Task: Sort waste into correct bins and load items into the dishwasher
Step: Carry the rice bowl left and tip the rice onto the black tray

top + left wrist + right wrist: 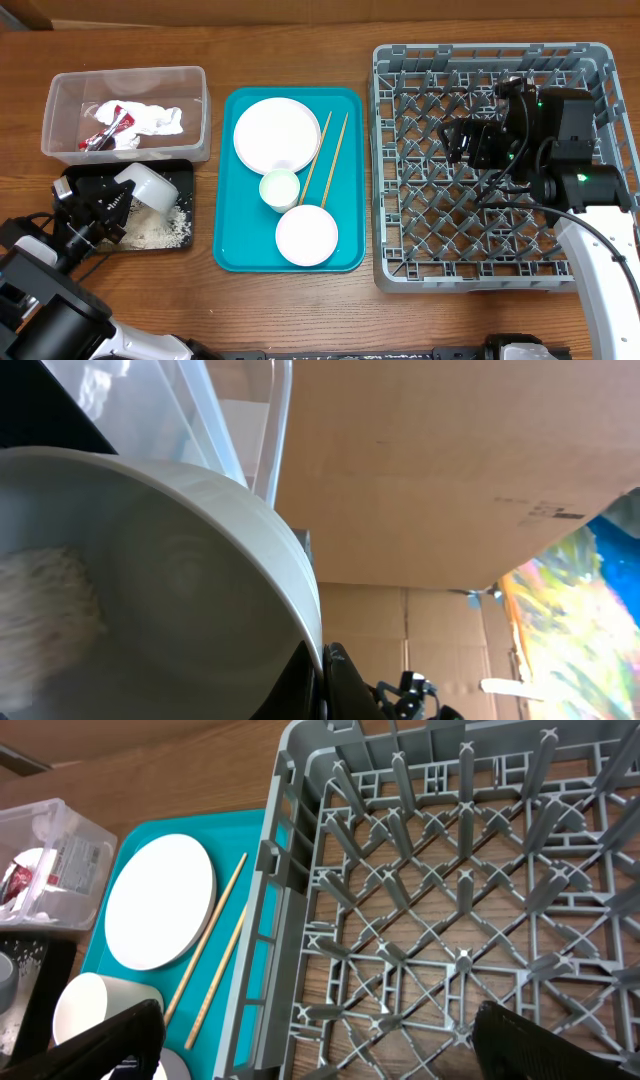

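Observation:
My left gripper is to release the white bowl on the teal serving tray [240, 221], beside the small white bowl.
My left gripper [118, 195] is shut on the rim of a white bowl [150, 185], held tilted over the black tray [185, 170], where loose rice [160, 228] lies. In the left wrist view the fingers [322, 665] pinch the bowl's rim [200, 560], and rice [40, 610] clings inside. The clear tub [200, 110] holds the red wrapper [110, 122] and white tissue [155, 120]. My right gripper [455, 140] hangs open and empty over the grey dish rack [380, 180], and its fingers [330, 1040] are spread wide above the lattice [440, 920].
The teal serving tray [345, 160] between bins and rack carries a round white plate [276, 134], a pale cup [279, 187], a small white bowl [306, 235] and two chopsticks [325, 160]. The right wrist view shows the plate [160, 900], chopsticks [215, 935] and cup [95, 1005].

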Controlling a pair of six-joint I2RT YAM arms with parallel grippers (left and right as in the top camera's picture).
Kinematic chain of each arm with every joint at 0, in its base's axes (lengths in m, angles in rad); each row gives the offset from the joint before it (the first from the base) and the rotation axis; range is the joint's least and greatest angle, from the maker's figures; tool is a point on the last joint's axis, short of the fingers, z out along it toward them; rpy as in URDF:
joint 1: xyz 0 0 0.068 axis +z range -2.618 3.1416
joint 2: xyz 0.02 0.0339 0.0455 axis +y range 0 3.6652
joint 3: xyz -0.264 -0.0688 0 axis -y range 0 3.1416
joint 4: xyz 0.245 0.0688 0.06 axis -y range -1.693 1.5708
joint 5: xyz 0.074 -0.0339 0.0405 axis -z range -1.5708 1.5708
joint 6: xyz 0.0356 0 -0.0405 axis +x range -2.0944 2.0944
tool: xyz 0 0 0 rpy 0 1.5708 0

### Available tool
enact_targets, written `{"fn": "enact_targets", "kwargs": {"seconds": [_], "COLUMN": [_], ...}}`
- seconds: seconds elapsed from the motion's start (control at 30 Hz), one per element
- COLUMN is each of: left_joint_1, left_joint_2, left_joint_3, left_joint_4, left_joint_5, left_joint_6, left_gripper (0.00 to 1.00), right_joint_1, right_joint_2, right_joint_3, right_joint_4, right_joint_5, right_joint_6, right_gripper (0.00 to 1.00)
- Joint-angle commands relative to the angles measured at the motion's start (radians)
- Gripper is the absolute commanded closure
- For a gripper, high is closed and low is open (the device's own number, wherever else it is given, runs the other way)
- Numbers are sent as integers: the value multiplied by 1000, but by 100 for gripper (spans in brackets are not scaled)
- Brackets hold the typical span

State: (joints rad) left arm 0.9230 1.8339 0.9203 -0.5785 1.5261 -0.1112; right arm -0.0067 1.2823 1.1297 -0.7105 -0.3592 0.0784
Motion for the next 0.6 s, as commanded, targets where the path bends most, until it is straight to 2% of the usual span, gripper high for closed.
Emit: {"fn": "enact_targets", "kwargs": {"seconds": [0.0,0.23,0.33,0.57], "left_joint_1": [3,3,-10,-68], "left_joint_2": [3,-3,-14,-147], "left_joint_3": [-4,2,14,64], "left_joint_4": [1,24,6,15], "left_joint_5": [56,54,56,9], "left_joint_6": [-55,-90,-151,-122], "left_gripper": [96,96,96,96], "right_joint_1": [-6,-6,-6,-6], "right_joint_2": [-1,-1,-1,-1], "right_joint_3": [19,19,19,19], "right_joint_4": [0,0,1,1], "right_joint_5": [-2,-2,-1,-1], "right_joint_6": [3,3,3,3], "right_gripper": [0,0,0,0]}}
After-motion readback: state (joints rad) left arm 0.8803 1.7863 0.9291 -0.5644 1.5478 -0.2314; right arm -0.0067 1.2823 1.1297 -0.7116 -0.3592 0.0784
